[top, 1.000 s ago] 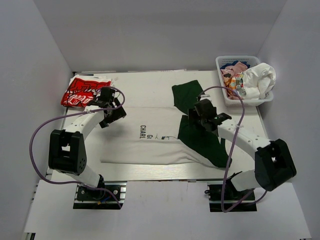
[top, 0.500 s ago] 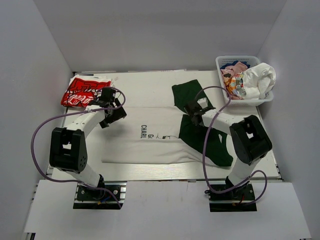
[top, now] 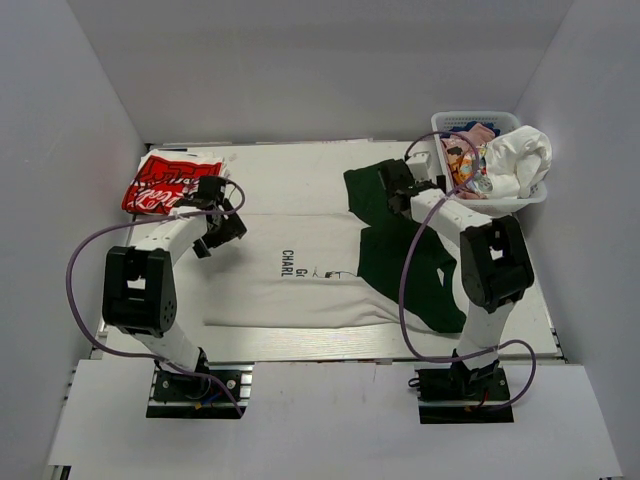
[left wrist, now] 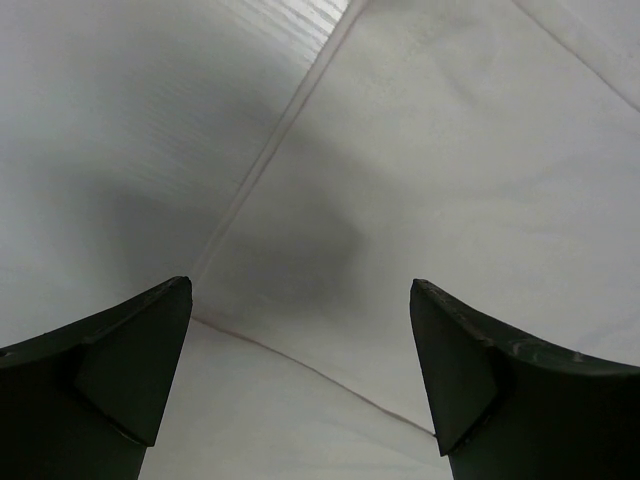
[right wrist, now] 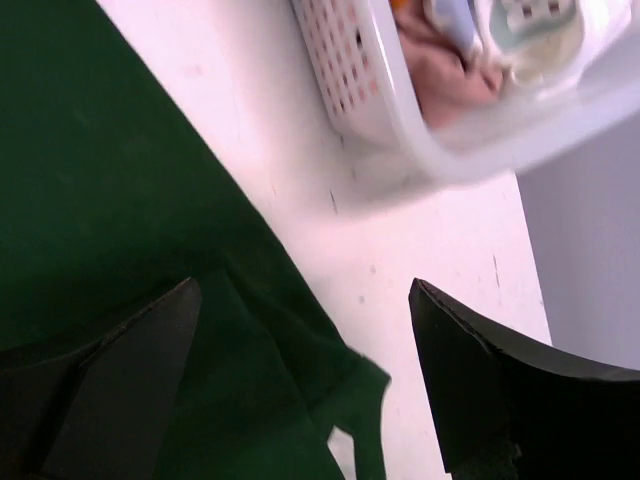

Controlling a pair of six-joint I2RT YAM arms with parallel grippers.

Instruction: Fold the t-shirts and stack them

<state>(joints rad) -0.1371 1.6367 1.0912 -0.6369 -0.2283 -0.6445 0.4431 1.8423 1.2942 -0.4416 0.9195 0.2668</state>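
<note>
The back corner [top: 225, 214] [left wrist: 197, 312] of the white t-shirt, close beside the folded red-and-white t-shirt, should be grabbed next by my left gripper.
A white t-shirt with black text [top: 300, 270] lies spread flat mid-table. Its own dark green shoulders and sleeves form its right end, and one sleeve reaches toward the back. A folded red-and-white t-shirt [top: 165, 183] sits at the back left. My left gripper [top: 215, 238] is open and empty over the white shirt's left edge; its wrist view [left wrist: 300, 380] shows the shirt's hem [left wrist: 450, 150] meeting bare table. My right gripper [top: 390, 185] is open and empty over the white shirt's green part; in its wrist view [right wrist: 305, 380] the green cloth [right wrist: 120, 200] lies under the left finger.
A white lattice basket [top: 445, 125] stands at the back right, holding white [top: 520, 160] and pink [top: 478, 133] clothes; it also shows in the right wrist view [right wrist: 370, 90], close to my right gripper. White walls close in the left, back and right.
My right arm has swung from the middle of the white shirt's green part toward the back, ending beside the basket. My left gripper has barely shifted. The shirts lie as before.
</note>
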